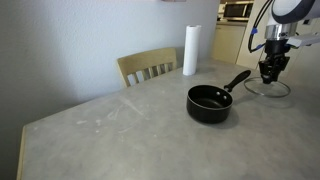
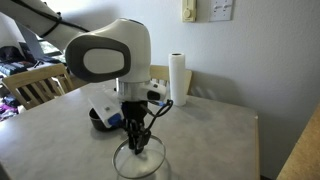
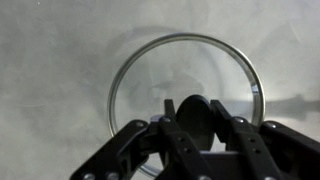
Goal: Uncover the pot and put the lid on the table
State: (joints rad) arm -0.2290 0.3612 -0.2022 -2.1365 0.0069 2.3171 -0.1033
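Next, my gripper releases the glass lid on the grey table [image 1: 256, 92] next to the long handle of the pot. The lid is still held above the table beside the pot and needs to be lowered first.
The black pot [image 1: 210, 103] stands uncovered on the grey table [image 1: 120, 130], its long handle pointing toward the back right. In an exterior view it is mostly hidden behind the arm [image 2: 97, 119]. The glass lid [image 1: 267, 89] is held just above the table to the right of the pot, apart from it. It shows in both exterior views [image 2: 138, 162] and in the wrist view [image 3: 135, 70]. My gripper [image 3: 190, 115] points straight down over the lid [image 1: 270, 72] [image 2: 137, 143], its fingers closed against both sides of the black knob.
A white paper towel roll [image 1: 190, 50] [image 2: 179, 75] stands upright at the table's back edge. A light wooden chair [image 1: 148, 68] [image 2: 35, 85] is pushed against the table. The table [image 2: 200, 172] surface extends all around the lid.
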